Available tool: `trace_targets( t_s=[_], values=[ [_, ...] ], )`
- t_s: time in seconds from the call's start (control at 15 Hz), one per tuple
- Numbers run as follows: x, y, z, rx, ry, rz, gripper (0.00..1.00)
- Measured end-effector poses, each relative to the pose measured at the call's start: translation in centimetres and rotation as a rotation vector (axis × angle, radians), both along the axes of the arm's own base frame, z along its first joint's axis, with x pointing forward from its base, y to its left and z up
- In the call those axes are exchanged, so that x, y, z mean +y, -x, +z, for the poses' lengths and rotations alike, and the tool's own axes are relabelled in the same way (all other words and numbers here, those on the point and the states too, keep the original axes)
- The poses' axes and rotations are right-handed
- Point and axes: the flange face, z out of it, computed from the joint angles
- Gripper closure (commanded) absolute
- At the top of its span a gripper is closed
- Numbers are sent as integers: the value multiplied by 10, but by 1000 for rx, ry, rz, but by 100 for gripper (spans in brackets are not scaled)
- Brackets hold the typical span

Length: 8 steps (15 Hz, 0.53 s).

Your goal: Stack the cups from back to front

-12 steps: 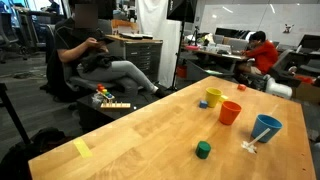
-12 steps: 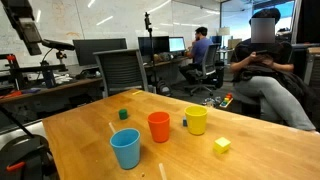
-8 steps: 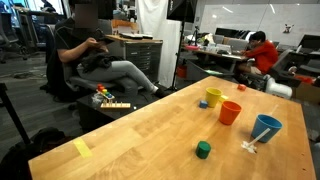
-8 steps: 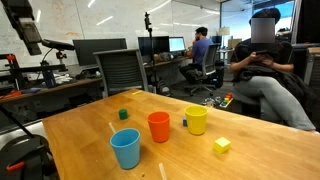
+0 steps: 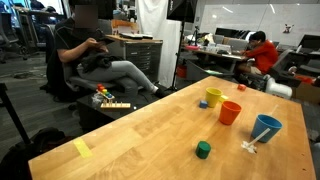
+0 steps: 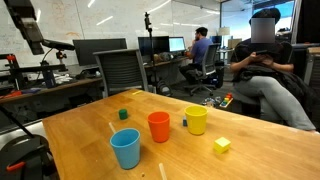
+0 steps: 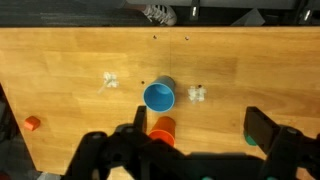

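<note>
Next, my gripper needs to go to the blue cup's near-side rim [image 5: 261, 123] [image 7: 174, 100] and close there, because this cup gets lifted first for stacking.
Three cups stand upright in a row on the wooden table [image 5: 140, 135]. In both exterior views I see the yellow cup [image 5: 213, 97] [image 6: 196, 121], the orange cup [image 5: 229, 112] [image 6: 158, 126] and the blue cup [image 5: 266, 128] [image 6: 126, 149], each apart from the others. The wrist view looks straight down on the blue cup [image 7: 159, 97] and the orange cup [image 7: 163, 127]; the yellow cup is hidden there. My gripper [image 7: 200, 128] is open and empty, high above the table, with the orange cup beside one finger.
A green cylinder [image 5: 203, 150] [image 6: 124, 114] and a yellow block [image 5: 82, 148] [image 6: 222, 145] lie on the table. Small white objects [image 7: 197, 94] [image 5: 249, 147] lie near the blue cup. People sit on chairs beyond the table's edges.
</note>
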Motion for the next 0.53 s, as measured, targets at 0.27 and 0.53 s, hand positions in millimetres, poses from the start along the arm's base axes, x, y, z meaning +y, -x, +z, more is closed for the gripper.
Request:
trace_targets(
  t_s=[0.27, 0.53],
  values=[
    [1, -20, 2, -38, -18, -53, 0],
    [-2, -51, -7, -89, -49, -73, 0]
  ],
)
